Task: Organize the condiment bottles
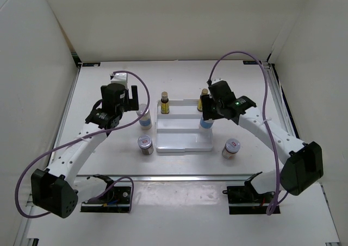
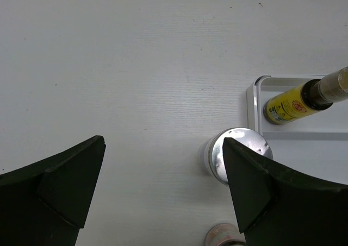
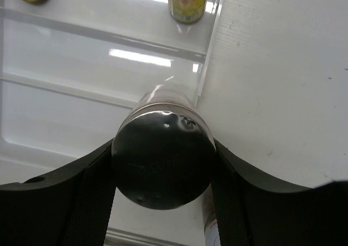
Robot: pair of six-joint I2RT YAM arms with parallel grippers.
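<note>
The robot's left gripper should close on the silver lid (image 1: 143, 108) (image 2: 242, 148) of the blue-labelled bottle standing on the table next to the white stepped tray.
My right gripper (image 1: 208, 114) is shut on a white blue-labelled bottle (image 1: 206, 123) at the right edge of the white stepped tray (image 1: 182, 140). In the right wrist view its silver lid (image 3: 163, 162) sits between my fingers (image 3: 92, 191). Two amber bottles (image 1: 164, 103) (image 1: 203, 100) stand on the tray's back step. My left gripper (image 1: 130, 100) is open and empty above the second blue-labelled bottle (image 1: 144, 119), whose lid (image 2: 239, 151) lies by my right finger (image 2: 272, 191). Two short red-white bottles (image 1: 144, 144) (image 1: 231, 148) stand on the table on either side of the tray.
White walls enclose the table on the left, back and right. Metal rails (image 1: 174, 176) run along the near edge and sides. A purple cable (image 1: 239, 55) loops above the right arm.
</note>
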